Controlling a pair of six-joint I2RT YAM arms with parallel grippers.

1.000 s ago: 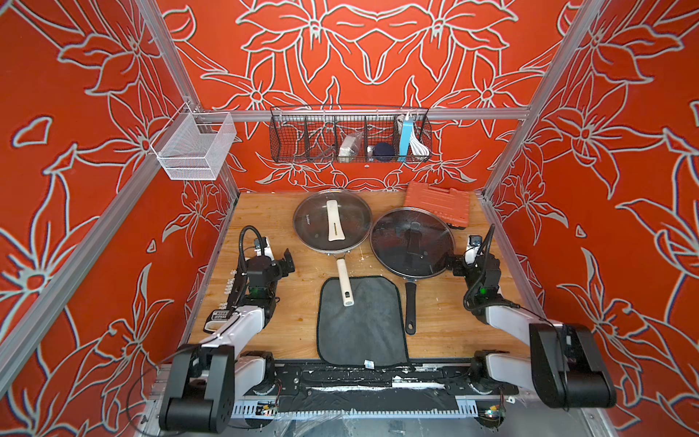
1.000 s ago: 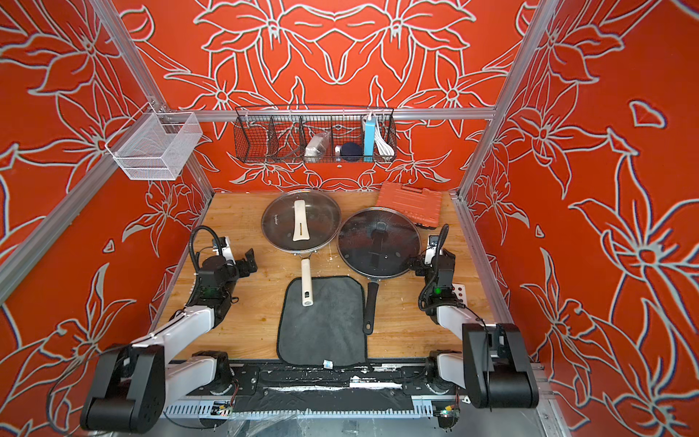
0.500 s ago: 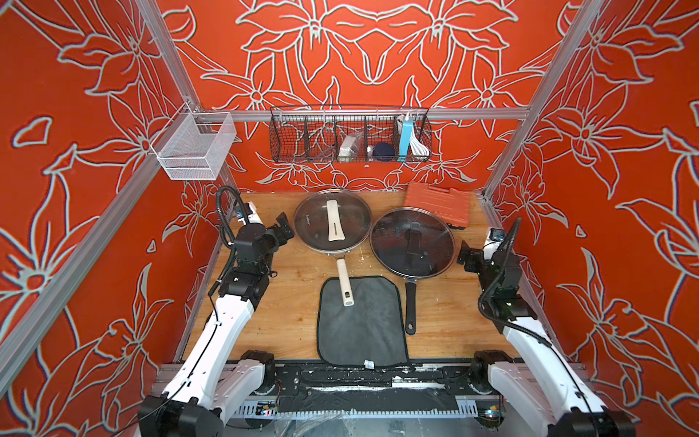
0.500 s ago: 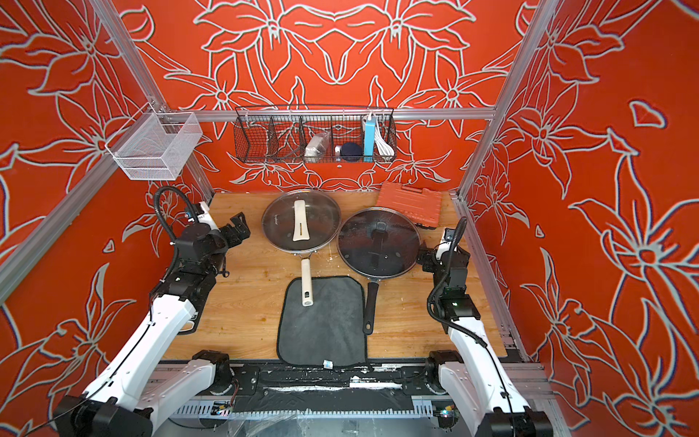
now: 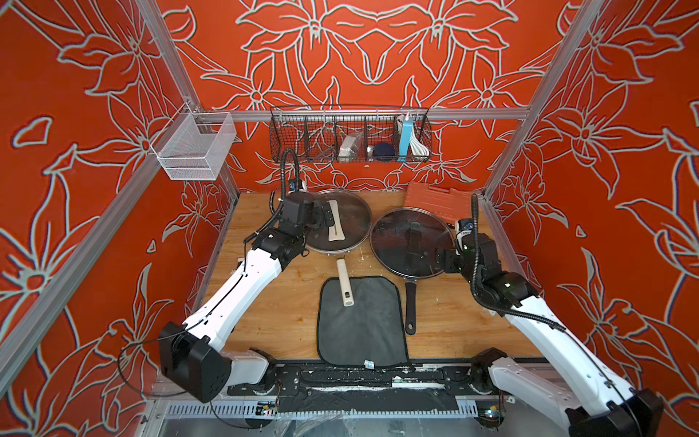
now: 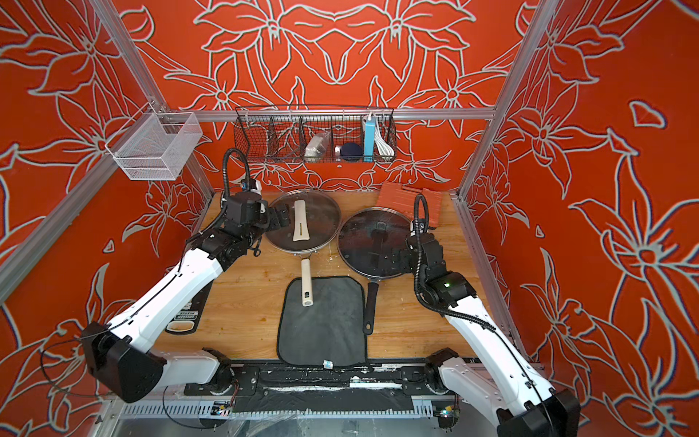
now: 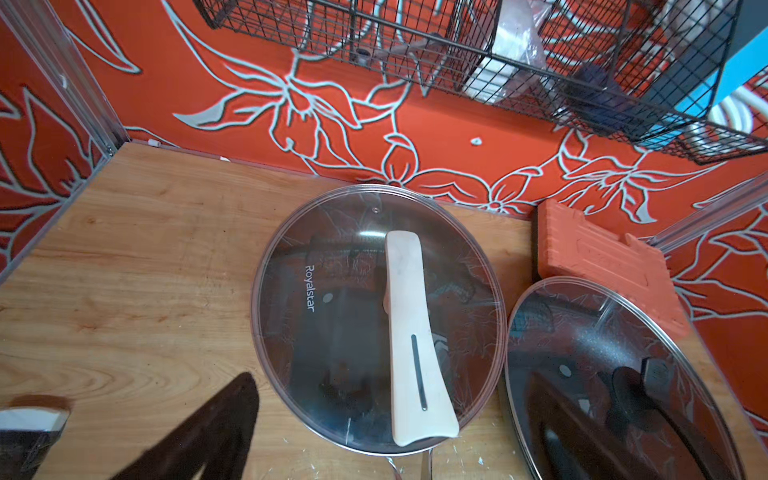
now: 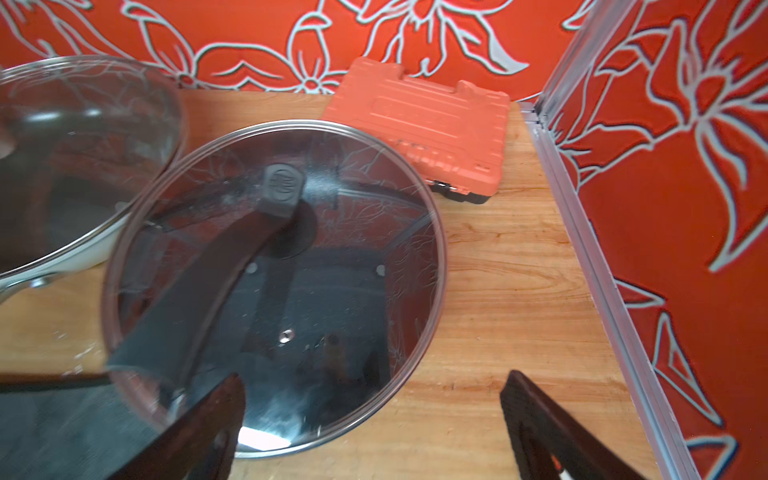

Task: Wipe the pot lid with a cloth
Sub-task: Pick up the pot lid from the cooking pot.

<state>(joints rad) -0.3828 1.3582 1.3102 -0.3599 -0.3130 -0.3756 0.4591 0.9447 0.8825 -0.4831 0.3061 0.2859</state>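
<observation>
The pot lid has a cream-white handle. My left gripper needs to next go to the middle of the pot lid's cream-white handle (image 5: 334, 216) (image 7: 406, 301) and close there.
The pot lid (image 5: 350, 227) (image 6: 314, 227) (image 7: 332, 299), clear glass with a metal rim and a cream-white bar handle (image 7: 409, 332), sits on a pan at the back left. The dark grey cloth (image 5: 361, 325) (image 6: 321, 325) lies flat at the table's front edge, white tag at its near hem. My left gripper (image 5: 321, 215) (image 6: 280, 220) hovers open over the lid's left part, just beside the handle, holding nothing; the left wrist view shows two dark fingers (image 7: 216, 424). My right gripper (image 5: 440, 261) (image 6: 397, 261) (image 8: 374, 376) is open and empty over the other lid's near-right rim.
A glass lid with a black handle (image 5: 412, 242) (image 8: 274, 266) covers a dark pan right of the pot lid. The left pan's cream handle (image 5: 345, 283) rests on the cloth's far edge; the black pan handle (image 5: 410, 310) lies beside it. An orange case (image 5: 435, 200) sits back right. Wire baskets (image 5: 350, 136) (image 5: 196, 147) hang above.
Both arms rose from their folded rest at the sides and reached forward, the left to above the pot lid, the right to the black-handled lid's edge. Both grippers stayed open.
</observation>
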